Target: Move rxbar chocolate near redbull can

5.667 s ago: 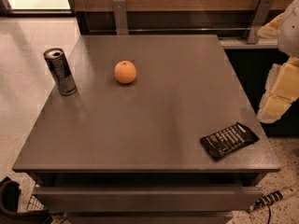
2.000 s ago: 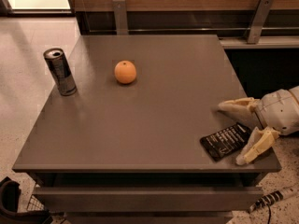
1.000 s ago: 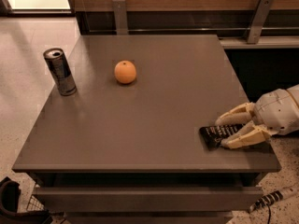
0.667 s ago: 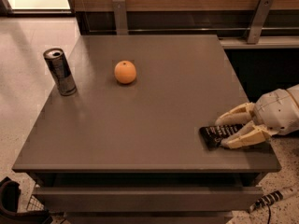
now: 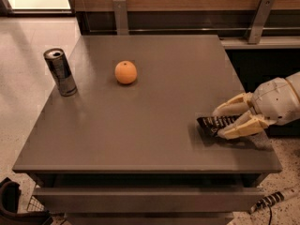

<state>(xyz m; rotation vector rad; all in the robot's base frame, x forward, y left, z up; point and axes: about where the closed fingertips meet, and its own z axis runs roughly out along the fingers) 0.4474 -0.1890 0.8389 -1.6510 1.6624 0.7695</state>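
Next, I open my gripper and let go of the rxbar chocolate on the grey table (image 5: 81, 107), at a spot just in front of the redbull can.
The rxbar chocolate (image 5: 212, 124), a flat black wrapper with white text, is held just above the table near its front right corner. My gripper (image 5: 224, 123) reaches in from the right; its cream fingers (image 5: 234, 105) are closed on the bar from both long sides, covering its right part. The redbull can (image 5: 60, 72), slim and dark silver with a shiny top, stands upright at the table's far left edge, far from the bar.
A round orange (image 5: 125, 72) sits on the grey table (image 5: 140, 125) between can and bar, nearer the can. A wooden wall with metal brackets (image 5: 121, 16) runs behind. A drawer front lies below the table's front edge. A dark object (image 5: 11, 203) is on the floor at lower left.
My gripper came down from the right, straddled the bar with open fingers, then closed on it. The bar has shifted slightly left. Can and orange have not moved.
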